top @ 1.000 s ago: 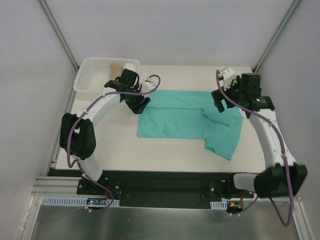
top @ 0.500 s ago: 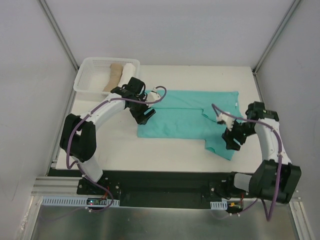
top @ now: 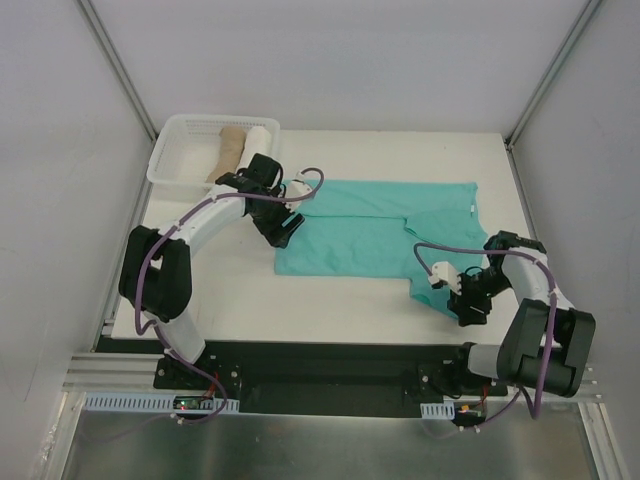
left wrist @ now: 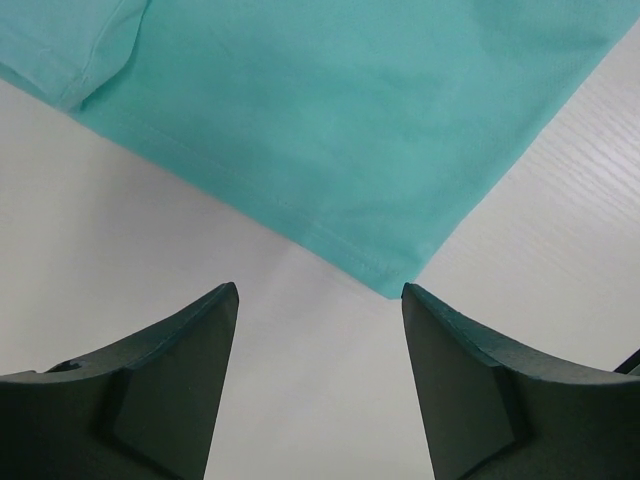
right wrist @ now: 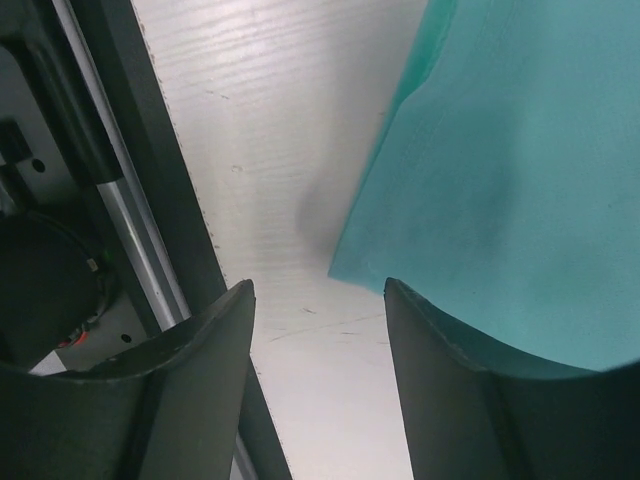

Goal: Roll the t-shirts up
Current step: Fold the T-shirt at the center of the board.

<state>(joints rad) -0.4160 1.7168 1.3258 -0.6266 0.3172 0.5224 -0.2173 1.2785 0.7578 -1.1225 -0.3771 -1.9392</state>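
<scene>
The robot's left gripper needs to close on the teal t-shirt's near hemmed corner (top: 277,273) (left wrist: 394,292), at the end of the shirt toward the white basket.
The teal t-shirt (top: 370,235) lies spread flat on the white table (top: 220,290), with a small white tag (top: 470,208) near its right edge. My left gripper (top: 284,228) is open and empty at the shirt's left edge. In the left wrist view, a hemmed corner of the shirt (left wrist: 330,110) lies just ahead of the left gripper (left wrist: 318,292). My right gripper (top: 469,303) is open and empty at the shirt's near right corner. In the right wrist view, the cloth (right wrist: 520,170) reaches the right fingertip of the right gripper (right wrist: 318,285).
A white basket (top: 168,160) stands at the back left and holds a tan cloth roll (top: 231,148) and a white cloth roll (top: 258,138). The table's black front rail (top: 330,360) runs just in front of the right gripper and shows in the right wrist view (right wrist: 130,180).
The right gripper swung from the shirt's far right side down to its near right corner. The left gripper shifted only slightly at the shirt's left edge.
</scene>
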